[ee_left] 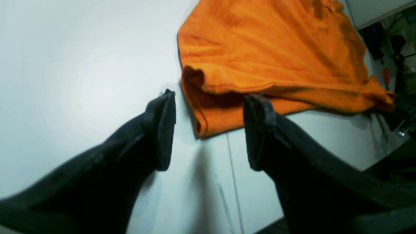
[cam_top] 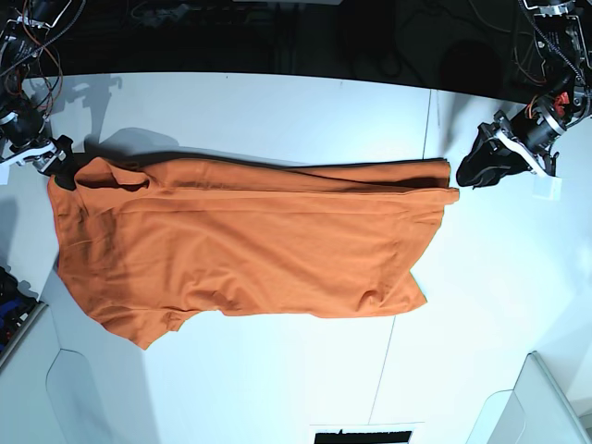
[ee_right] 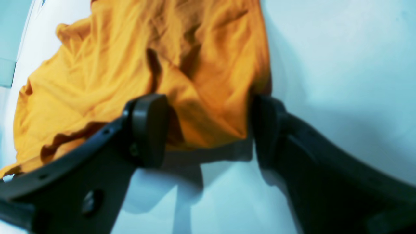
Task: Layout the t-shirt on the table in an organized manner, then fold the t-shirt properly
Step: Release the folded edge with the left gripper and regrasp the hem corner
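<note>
The t-shirt's upper hem corner is beyond the open fingers of my left gripper, so next I reach further in and pinch both layers (ee_left: pixel 195 93) there before I pull the t-shirt.
The orange t-shirt (cam_top: pixel 250 250) lies spread lengthwise across the white table (cam_top: pixel 277 102), with its far edge folded over in a long ridge. My left gripper (cam_top: pixel 470 171) is at the shirt's far right corner. In the left wrist view it (ee_left: pixel 211 100) is open, with the folded hem corner (ee_left: pixel 208 113) lying between its fingers. My right gripper (cam_top: pixel 63 174) is at the shirt's far left corner. In the right wrist view it (ee_right: pixel 208 104) is open, and wrinkled orange cloth (ee_right: pixel 201 81) reaches between its two fingers.
A thin seam (cam_top: pixel 430 120) runs across the table near my left gripper. Cables and electronics (cam_top: pixel 546 37) crowd the back corners. Grey panels (cam_top: pixel 28 388) stand at the front corners. The table edge and dark gear (ee_left: pixel 396 107) lie just beyond the shirt in the left wrist view.
</note>
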`<state>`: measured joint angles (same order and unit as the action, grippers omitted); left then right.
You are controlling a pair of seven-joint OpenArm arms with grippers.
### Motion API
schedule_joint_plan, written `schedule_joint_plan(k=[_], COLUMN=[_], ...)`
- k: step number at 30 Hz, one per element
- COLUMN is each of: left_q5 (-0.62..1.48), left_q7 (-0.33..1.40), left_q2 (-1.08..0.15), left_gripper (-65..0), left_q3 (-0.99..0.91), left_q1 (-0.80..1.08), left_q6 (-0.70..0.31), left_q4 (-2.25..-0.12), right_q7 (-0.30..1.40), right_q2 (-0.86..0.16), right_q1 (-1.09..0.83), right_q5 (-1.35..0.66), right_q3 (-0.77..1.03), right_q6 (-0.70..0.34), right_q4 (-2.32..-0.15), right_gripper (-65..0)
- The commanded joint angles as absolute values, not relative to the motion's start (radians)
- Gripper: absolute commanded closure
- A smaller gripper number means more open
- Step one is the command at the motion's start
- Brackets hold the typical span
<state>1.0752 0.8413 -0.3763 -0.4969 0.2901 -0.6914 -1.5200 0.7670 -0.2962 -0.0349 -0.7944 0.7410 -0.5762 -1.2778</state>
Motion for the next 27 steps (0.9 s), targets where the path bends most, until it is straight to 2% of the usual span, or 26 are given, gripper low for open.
schedule_joint_plan(k=[1,14,18,27], left_q5=[1.09,0.974,0.959,0.78], left_q7=[0.804,0.714,0.711,0.632], left_q2=[-0.388,-0.357,-0.336,-0.324], left_gripper=[-36.1,-36.2,-42.8,-43.0], left_q3=[-0.503,-0.411,-0.411,-0.359], left_q1=[0.28,0.263,0.241,0.196], left_q6=[-0.698,-0.698,-0.698,-0.698], left_q4=[-1.536,-1.536,-1.535,-1.465], right_q7=[0.756,0.76,0.764,0.767], right_q2=[-0.308,-0.274,-0.274,-0.274], right_q1=[-0.016,0.002,0.002,0.002], right_q5=[-0.809,-0.785,-0.781,-0.773], right_q3=[0.743,0.725,0.724,0.724], right_q6=[-0.58,-0.58,-0.58,-0.58], right_q4=[-1.29,-1.29,-1.29,-1.29], right_gripper=[-40.5,-40.5,-40.5,-40.5])
